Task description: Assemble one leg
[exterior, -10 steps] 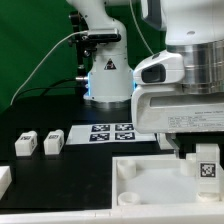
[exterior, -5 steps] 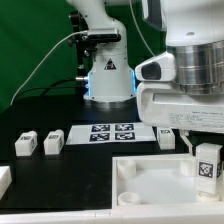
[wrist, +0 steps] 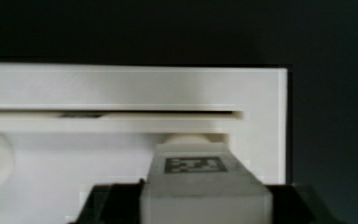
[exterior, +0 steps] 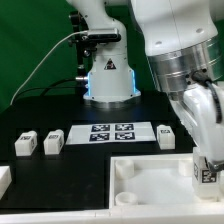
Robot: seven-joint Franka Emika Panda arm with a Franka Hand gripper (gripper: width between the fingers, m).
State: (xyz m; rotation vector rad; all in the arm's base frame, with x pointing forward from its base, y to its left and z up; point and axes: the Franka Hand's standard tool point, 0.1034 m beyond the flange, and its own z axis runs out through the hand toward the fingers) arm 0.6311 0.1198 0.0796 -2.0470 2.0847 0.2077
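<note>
My gripper needs to open, turn back and grip the leg's other sides (exterior: 195, 178) to twist it, because it is turned far round on the leg at the corner of the tray-like piece.
My gripper (exterior: 207, 168) is shut on a leg (exterior: 206, 175), a small white block with a black-and-white tag facing the camera. It holds the leg over the near right corner of the large white tray-like piece (exterior: 150, 172). In the wrist view the leg (wrist: 201, 170) sits between the dark fingers (wrist: 115, 202) of the gripper (wrist: 202, 203), above the white tray-like piece (wrist: 123, 100). Three more legs lie on the black table: two at the exterior view's left (exterior: 25, 144) (exterior: 53, 143) and one right of centre (exterior: 166, 134).
The marker board (exterior: 112, 132) lies in the middle of the table behind the tray-like piece. The arm's white base (exterior: 108, 70) stands at the back. Another white part (exterior: 4, 181) shows at the exterior view's left edge.
The wrist has turned and tilted, so the broad gripper body no longer faces the camera. The held leg has shifted slightly down and stays at the tray-like piece's right corner.
</note>
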